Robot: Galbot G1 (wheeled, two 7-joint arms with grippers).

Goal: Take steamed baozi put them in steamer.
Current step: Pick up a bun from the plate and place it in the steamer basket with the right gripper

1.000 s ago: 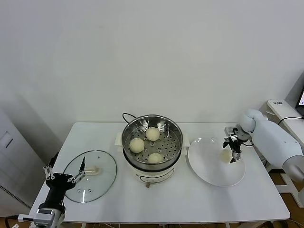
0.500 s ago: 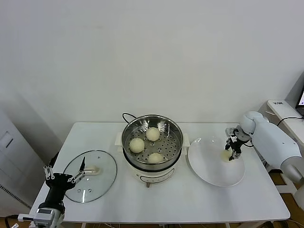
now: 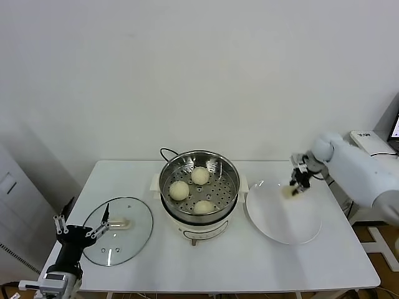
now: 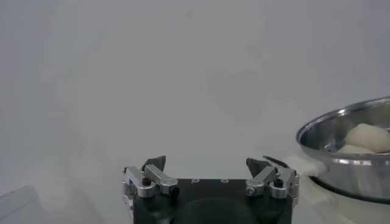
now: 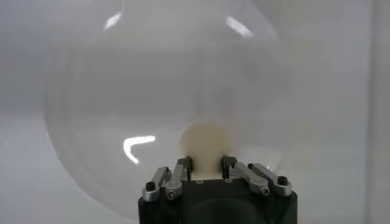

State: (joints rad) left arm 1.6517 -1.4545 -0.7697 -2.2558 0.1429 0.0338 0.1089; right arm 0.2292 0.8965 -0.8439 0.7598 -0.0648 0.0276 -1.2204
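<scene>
My right gripper should release the baozi on the bare steamer's bottom on the side [image 3: 219, 189] that faces the white plate.
The steel steamer [image 3: 231, 179] stands mid-table on its white base and holds three cream-white baozi [image 3: 200, 175]. Over the far edge of the white plate [image 3: 283, 218], my right gripper [image 3: 295, 186] is shut on another baozi [image 3: 289, 191], lifted a little off the plate. In the right wrist view that baozi [image 5: 206, 141] sits between the fingers [image 5: 184, 164] with the plate [image 5: 122, 91] below. My left gripper [image 3: 81, 230] waits open at the near left, by the glass lid; in its wrist view it [image 4: 207, 165] holds nothing, and the steamer [image 4: 347, 152] lies beyond.
A round glass lid [image 3: 124, 240] lies flat on the table's left part. A black cord [image 3: 166, 151] loops behind the steamer. The white wall stands close behind the table, and a white cabinet [image 3: 371, 140] is at the far left.
My right gripper has shut on the baozi on the plate and raised it, moving up and slightly toward the steamer. The left arm has barely moved.
</scene>
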